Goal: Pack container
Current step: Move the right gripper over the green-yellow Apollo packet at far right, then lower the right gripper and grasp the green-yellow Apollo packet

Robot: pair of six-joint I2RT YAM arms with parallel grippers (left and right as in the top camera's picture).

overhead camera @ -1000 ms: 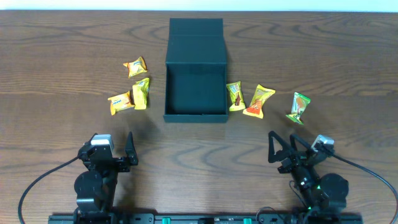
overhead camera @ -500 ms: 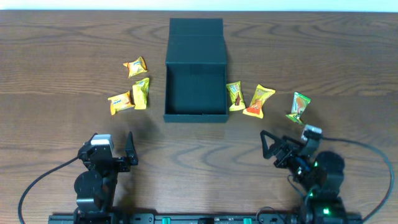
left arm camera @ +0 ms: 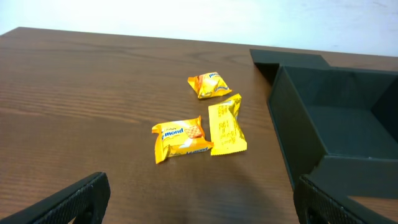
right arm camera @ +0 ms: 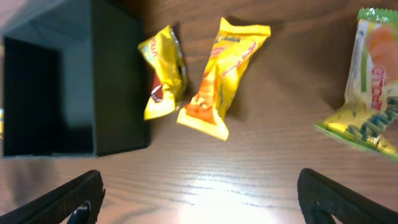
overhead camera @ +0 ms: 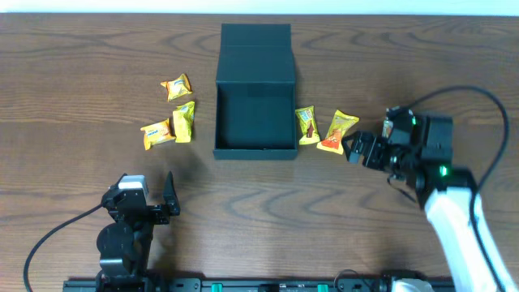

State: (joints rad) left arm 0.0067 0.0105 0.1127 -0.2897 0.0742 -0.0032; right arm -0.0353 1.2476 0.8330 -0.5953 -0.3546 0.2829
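Observation:
The green packet lies apart from the two yellow packets beside the container, and my right gripper will close on the middle of the green packet [overhead camera: 386,137] [right arm camera: 370,92].
The dark teal-black container [overhead camera: 255,150] stands open at the table's middle, its flap lid [overhead camera: 255,49] laid back behind it. Three yellow packets [overhead camera: 176,86] lie to its left. Two yellow packets [overhead camera: 307,125] [overhead camera: 338,131] lie to its right. My right gripper [overhead camera: 353,150] is open and empty, just right of these two. In the right wrist view they [right arm camera: 163,71] [right arm camera: 224,74] lie ahead of the gripper [right arm camera: 202,202], beside the container [right arm camera: 118,81], with a green packet [right arm camera: 373,87] at the right. My left gripper [overhead camera: 152,199] is open and empty near the front edge.
In the left wrist view the three yellow packets [left arm camera: 210,84] [left arm camera: 226,124] [left arm camera: 180,138] lie ahead of the gripper [left arm camera: 202,205], and the container's wall [left arm camera: 292,130] stands to their right. The right arm's cable [overhead camera: 486,105] loops over the table's right side.
My right arm has lifted from the front edge and moved forward toward the packets right of the container, now covering the green packet from above. The left arm has not moved.

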